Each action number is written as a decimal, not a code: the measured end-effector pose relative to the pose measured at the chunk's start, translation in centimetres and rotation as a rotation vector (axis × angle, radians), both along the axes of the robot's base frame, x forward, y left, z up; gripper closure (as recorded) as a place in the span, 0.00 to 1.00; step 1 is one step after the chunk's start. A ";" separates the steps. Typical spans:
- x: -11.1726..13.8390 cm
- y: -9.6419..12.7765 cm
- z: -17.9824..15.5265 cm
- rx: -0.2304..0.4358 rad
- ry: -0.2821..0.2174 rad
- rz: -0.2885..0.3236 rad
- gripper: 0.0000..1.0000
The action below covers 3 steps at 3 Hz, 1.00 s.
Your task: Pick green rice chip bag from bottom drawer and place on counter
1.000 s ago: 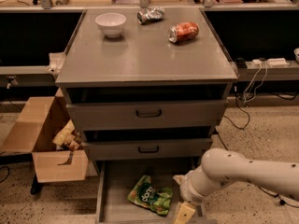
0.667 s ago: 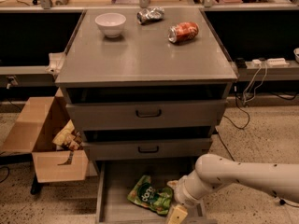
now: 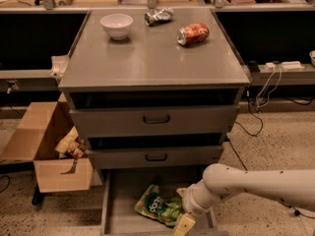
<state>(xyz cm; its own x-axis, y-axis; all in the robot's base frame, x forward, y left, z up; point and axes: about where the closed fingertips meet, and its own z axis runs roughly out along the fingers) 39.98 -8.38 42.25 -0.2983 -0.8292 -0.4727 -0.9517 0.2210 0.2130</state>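
Note:
Next, my gripper grabs the green rice chip bag in the open bottom drawer by the bag's end (image 3: 174, 215) closest to my white arm.
The green rice chip bag (image 3: 156, 207) lies flat in the open bottom drawer (image 3: 116, 210), a shallow grey tray pulled out at the foot of the cabinet. My white arm reaches in from the right, and the gripper (image 3: 183, 223) hangs low over the drawer at the bag's right end, its tan finger (image 3: 184, 224) pointing down at the bottom edge of the view. The grey counter (image 3: 147, 58) is the cabinet's flat top.
On the counter stand a white bowl (image 3: 116, 25), a crushed silver can (image 3: 158, 16) and a red can on its side (image 3: 193, 33). Two shut drawers with black handles (image 3: 156, 118) sit above the open one. An open cardboard box (image 3: 47, 151) stands left; cables (image 3: 261, 97) trail right.
My arm and gripper have moved left over the bottom drawer, closing in on the right end of the green bag. The bag has not moved.

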 end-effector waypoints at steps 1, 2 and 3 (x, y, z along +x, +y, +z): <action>3.3 0.3 -4.4 0.035 -0.037 -0.050 0.00; 5.9 1.1 -9.6 0.101 -0.043 -0.100 0.00; 10.6 3.1 -20.2 0.214 -0.029 -0.202 0.00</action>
